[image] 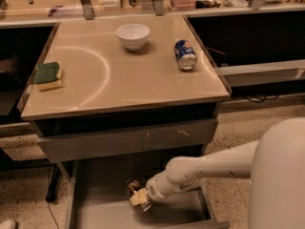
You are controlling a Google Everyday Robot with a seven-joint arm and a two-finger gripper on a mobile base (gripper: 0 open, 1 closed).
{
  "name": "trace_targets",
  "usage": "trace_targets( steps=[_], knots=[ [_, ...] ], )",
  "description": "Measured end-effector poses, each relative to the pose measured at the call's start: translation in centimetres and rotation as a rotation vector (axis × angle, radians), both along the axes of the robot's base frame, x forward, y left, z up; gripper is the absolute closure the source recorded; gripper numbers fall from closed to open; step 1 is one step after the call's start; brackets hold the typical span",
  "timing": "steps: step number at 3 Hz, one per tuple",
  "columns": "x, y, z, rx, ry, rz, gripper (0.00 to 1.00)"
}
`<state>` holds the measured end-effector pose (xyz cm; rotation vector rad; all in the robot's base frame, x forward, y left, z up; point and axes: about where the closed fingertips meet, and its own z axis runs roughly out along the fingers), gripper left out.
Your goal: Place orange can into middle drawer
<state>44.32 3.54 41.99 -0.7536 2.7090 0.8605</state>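
Note:
The robot's gripper should release the orange can near the middle of the open middle drawer's grey bottom (141, 195).
The orange can (132, 185) is a small shiny golden can low inside the open middle drawer (102, 211), near the middle of its grey floor. My gripper (139, 198) reaches into the drawer from the right on the white arm (209, 166) and is shut on the can, holding it just above or on the drawer floor. The gripper's pale tips partly hide the can's lower side.
Above the drawer is a closed grey drawer front with pale scratches (128, 142). On the tan tabletop (119, 75) stand a white bowl (133, 35), a blue can on its side (185, 54) and a green-yellow sponge (48, 76). Dark shelving stands on both sides.

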Motion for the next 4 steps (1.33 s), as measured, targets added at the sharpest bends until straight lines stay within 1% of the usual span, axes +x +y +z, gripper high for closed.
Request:
trace_targets(
  steps=[1,2,3,4],
  knots=[
    [1.0,-0.2,-2.3,0.000,0.012,-0.032,1.00],
    [1.5,-0.1,-4.0,0.006,0.024,-0.049,1.00],
    [1.8,0.1,-4.8,0.008,0.045,-0.026,1.00],
    [1.8,0.2,-4.8,0.009,0.049,-0.023,0.85]
  ],
)
